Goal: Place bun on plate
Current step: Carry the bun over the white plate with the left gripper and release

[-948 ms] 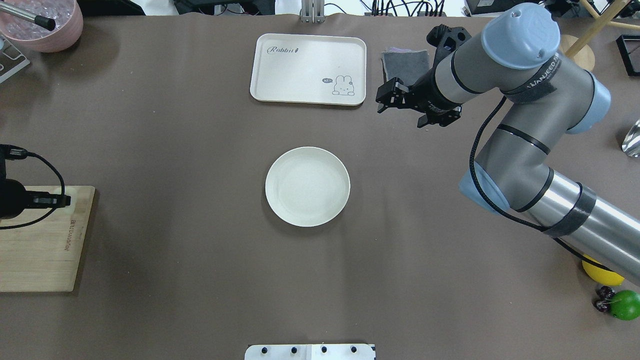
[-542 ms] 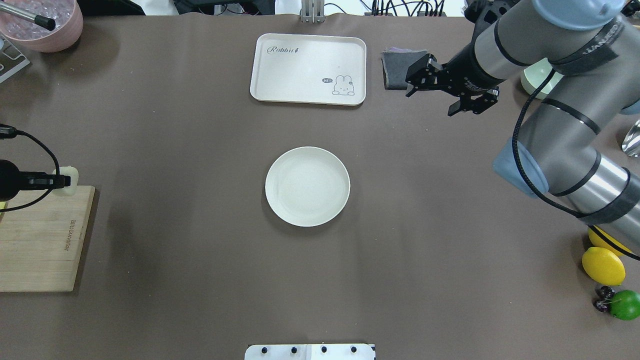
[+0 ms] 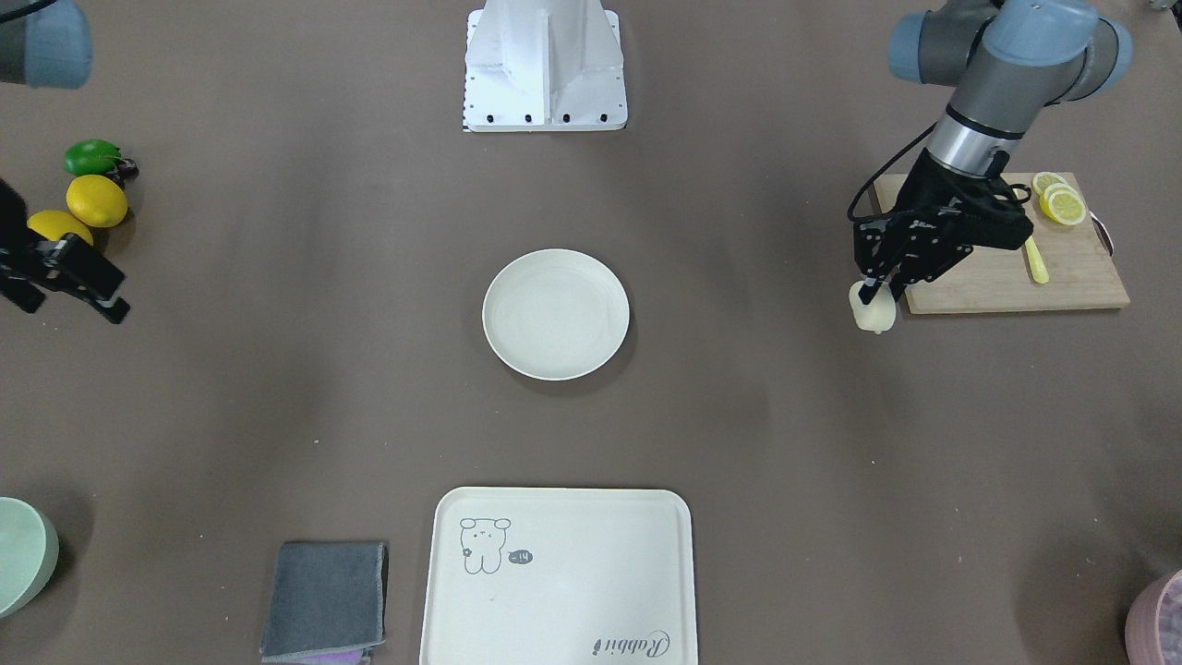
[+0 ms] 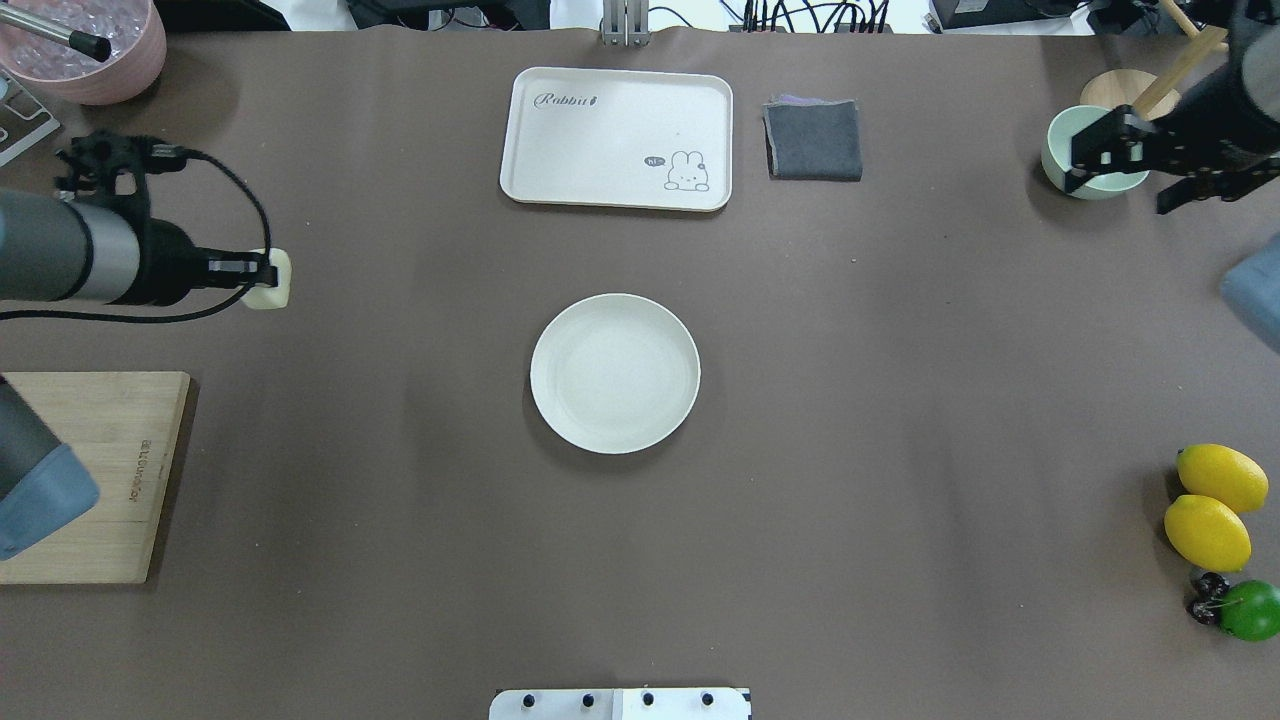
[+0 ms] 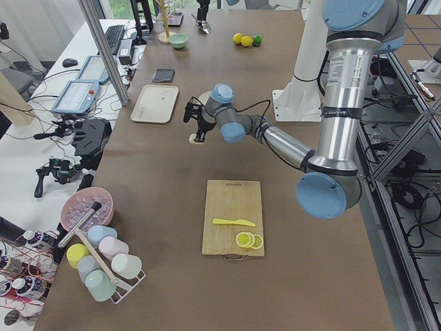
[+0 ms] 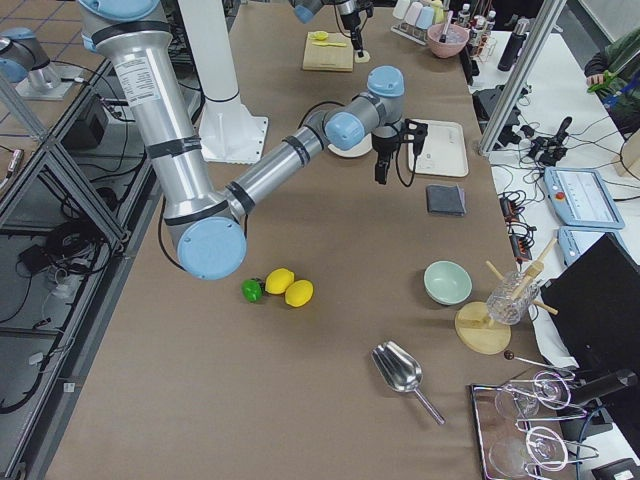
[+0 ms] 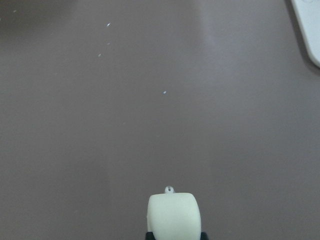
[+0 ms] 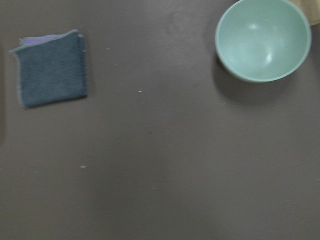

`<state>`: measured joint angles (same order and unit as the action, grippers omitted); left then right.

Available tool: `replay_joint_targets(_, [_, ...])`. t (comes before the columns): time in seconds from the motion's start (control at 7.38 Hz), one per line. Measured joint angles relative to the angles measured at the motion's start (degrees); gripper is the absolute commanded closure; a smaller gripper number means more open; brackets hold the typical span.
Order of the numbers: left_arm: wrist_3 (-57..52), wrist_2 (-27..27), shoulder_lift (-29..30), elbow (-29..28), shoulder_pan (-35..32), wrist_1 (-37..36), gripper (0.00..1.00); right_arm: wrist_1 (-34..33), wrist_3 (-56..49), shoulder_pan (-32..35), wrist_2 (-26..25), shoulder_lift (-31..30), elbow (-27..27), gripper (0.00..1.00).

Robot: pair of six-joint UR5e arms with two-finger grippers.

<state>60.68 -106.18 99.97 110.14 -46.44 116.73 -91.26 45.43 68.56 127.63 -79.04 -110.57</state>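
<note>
I should set the bun near the cream plate's middle (image 3: 561,289) with my left gripper, on the plate's side away from the rabbit tray.
The bun (image 4: 272,281) is a small pale cream lump held above the brown table, left of the plate, with my left gripper (image 4: 262,272) shut on it. The front-facing view shows the bun (image 3: 873,312) hanging just off the cutting board's corner under the left gripper (image 3: 868,296). In the left wrist view the bun (image 7: 174,215) covers a small middle part of the bottom edge. The round cream plate (image 4: 615,373) lies bare at the table's centre, about a plate's width and a half from the bun. My right gripper (image 4: 1118,195) hovers open, holding nothing, at the far right beside the green bowl.
A rabbit tray (image 4: 617,138) and a folded grey cloth (image 4: 812,139) lie beyond the plate. A pale green bowl (image 4: 1058,140) sits far right. The wooden cutting board (image 4: 90,470) with lemon slices (image 3: 1060,199) is at near left. Two lemons (image 4: 1215,505) and a lime (image 4: 1250,610) are near right.
My left gripper has lifted the bun off the cutting board's corner and carried it forward and to the right. The right arm has swung away to the right, over the green bowl.
</note>
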Motion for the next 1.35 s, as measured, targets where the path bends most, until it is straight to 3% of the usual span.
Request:
replay_joint_targets(0.27, [5.87, 3.72, 12.78, -0.27, 5.86, -12.73, 0.64, -0.64, -19.73, 9.34, 0.9, -9.4, 0.77, 0.0])
replay_joint_targets(0.54, [10.51, 9.68, 20.91, -1.1, 13.38, -20.04, 0.64, -0.9, -32.76, 16.83, 3.29, -16.66, 2.52, 0.0])
replay_joint_targets(0.95, [13.31, 16.43, 27.47, -8.01, 21.59, -20.09, 0.64, -1.32, -37.81, 21.12, 7.34, -19.82, 5.02, 0.0])
replay_joint_targets(1.35, [15.85, 21.15, 29.69, -15.47, 26.27, -13.46, 0.64, -1.21, -38.02, 21.46, 7.68, -20.15, 5.01, 0.0])
